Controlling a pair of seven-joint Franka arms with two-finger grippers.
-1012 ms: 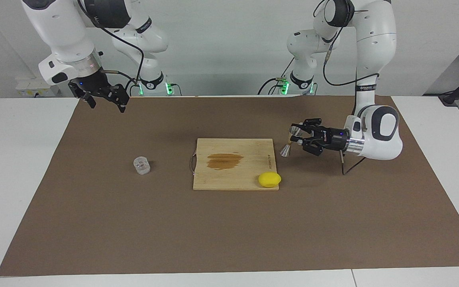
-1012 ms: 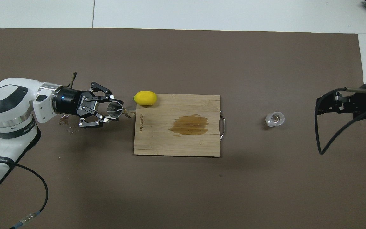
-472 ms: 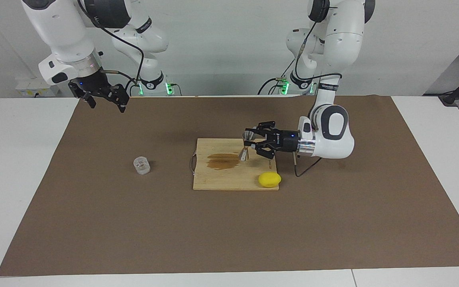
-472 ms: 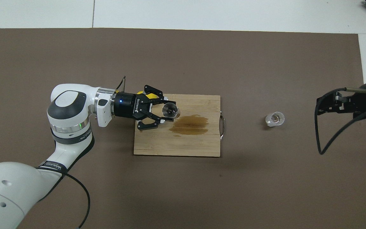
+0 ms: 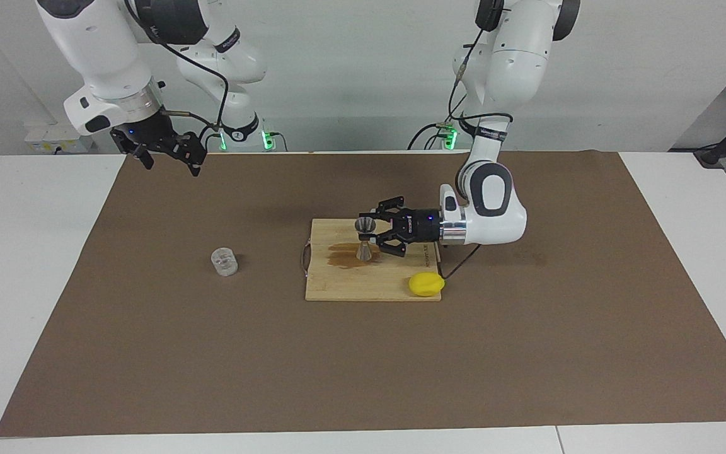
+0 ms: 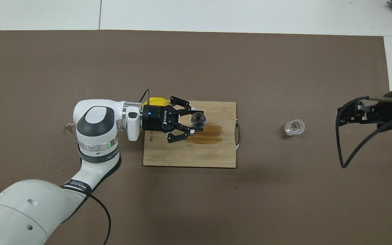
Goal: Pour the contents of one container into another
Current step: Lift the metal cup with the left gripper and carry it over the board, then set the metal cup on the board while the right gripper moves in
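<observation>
My left gripper has the silvery jigger. It will let go of it on the brown wet stain on the wooden cutting board [image 6: 209, 130].
The silvery hourglass jigger [image 5: 363, 240] stands upright in my left gripper [image 5: 370, 237], which is shut on its waist, over the dark stain on the wooden cutting board [image 5: 338, 284]. Its foot is well above the board. From overhead the jigger [image 6: 198, 119] shows its open mouth between the fingers of the left gripper [image 6: 196, 124]. The clear glass tumbler [image 5: 224, 261] stands alone on the brown mat toward the right arm's end, also in the overhead view [image 6: 294, 127]. My right gripper [image 5: 167, 154] hangs open and empty, high over the mat's edge [image 6: 352, 114], and waits.
A yellow lemon [image 5: 426, 284] lies at the board's corner toward the left arm's end, partly hidden from overhead [image 6: 155, 100]. A brown wet stain [image 6: 213, 131] marks the board [image 6: 189, 156]. Small droplets [image 6: 68, 128] lie on the mat.
My left gripper has carried the jigger from beside the board, tilted, to over the board's stain, and turned it upright and lower. The right arm has just begun to move slightly, and the tumbler has not moved.
</observation>
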